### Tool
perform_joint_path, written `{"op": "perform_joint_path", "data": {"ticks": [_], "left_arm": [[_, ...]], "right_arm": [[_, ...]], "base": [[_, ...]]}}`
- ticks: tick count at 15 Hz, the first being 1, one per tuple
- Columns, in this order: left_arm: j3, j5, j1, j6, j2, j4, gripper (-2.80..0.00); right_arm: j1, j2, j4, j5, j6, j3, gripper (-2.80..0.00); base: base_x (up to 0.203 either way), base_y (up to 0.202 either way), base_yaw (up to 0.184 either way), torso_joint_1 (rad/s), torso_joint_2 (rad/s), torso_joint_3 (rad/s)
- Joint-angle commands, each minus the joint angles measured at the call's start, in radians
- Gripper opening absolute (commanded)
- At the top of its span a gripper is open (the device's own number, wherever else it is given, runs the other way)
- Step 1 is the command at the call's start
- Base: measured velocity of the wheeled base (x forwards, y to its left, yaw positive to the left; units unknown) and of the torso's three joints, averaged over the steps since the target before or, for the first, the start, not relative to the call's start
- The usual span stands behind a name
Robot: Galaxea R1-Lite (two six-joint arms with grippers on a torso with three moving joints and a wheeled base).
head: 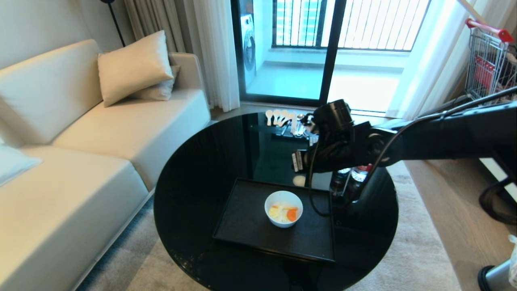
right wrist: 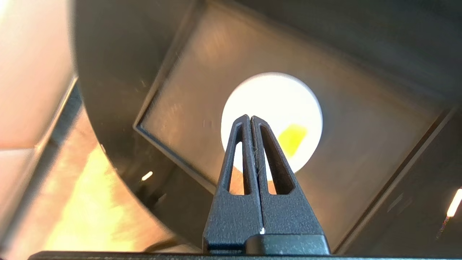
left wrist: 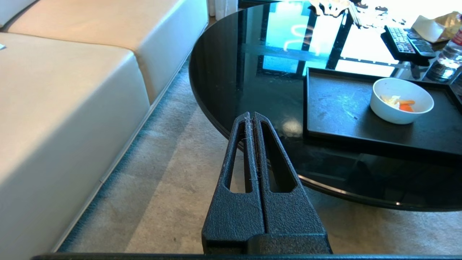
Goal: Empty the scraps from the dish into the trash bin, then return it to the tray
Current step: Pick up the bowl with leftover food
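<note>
The dish is next for my right gripper, which should go to it and close on the dish's rim (head: pixel 301 214) (right wrist: pixel 318 145) beside the orange scrap.
The dish (head: pixel 283 208), a small white bowl, stands on the black tray (head: pixel 250 226) near its middle. Yellow and orange scraps (head: pixel 287 213) lie inside it. My right arm reaches in over the table from the right. The right gripper (right wrist: pixel 251 117) hangs above the dish (right wrist: pixel 270 101), apart from it, shut with nothing between its fingers. My left gripper (left wrist: pixel 251 115) is parked low beside the table's near-left edge, shut and empty, with the dish (left wrist: pixel 389 112) off to its right. The steel trash bin (head: pixel 497 277) shows partly on the floor at the bottom right.
The tray rests on a round black glass table (head: pixel 194 190). White spoons (head: pixel 278 117) lie at its far edge, bottles (head: pixel 355 173) stand under my right arm, and remotes (left wrist: pixel 404 41) lie behind the tray. A cream sofa (head: pixel 80 161) runs along the left, with a wire cart (head: pixel 488 60) at the far right.
</note>
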Motion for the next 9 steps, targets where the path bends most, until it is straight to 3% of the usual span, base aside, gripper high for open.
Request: {"op": "perform_joint_path", "data": {"ticks": [1,4,8,9], "left_arm": [[0.000,0.000,0.000,0.000,0.000,0.000,-2.80],[0.000,0.000,0.000,-0.001,0.000,0.000,-2.80],[0.000,0.000,0.000,-0.001,0.000,0.000,-2.80],[0.000,0.000,0.000,-0.001,0.000,0.001,-2.80]], "right_arm": [[0.019,0.096,0.089,-0.009,0.091,-0.077,-2.80],[0.011,0.178,0.227,-0.017,0.200,-0.230,-2.80],[-0.028,0.238,0.363,-0.017,0.224,-0.336,-2.80],[-0.031,0.242,0.377,-0.017,0.223,-0.335,-0.55]], "base": [[0.000,0.000,0.000,0.000,0.00,0.000],[0.000,0.000,0.000,0.000,0.00,0.000],[0.000,0.000,0.000,0.000,0.00,0.000],[0.000,0.000,0.000,0.000,0.00,0.000]]}}
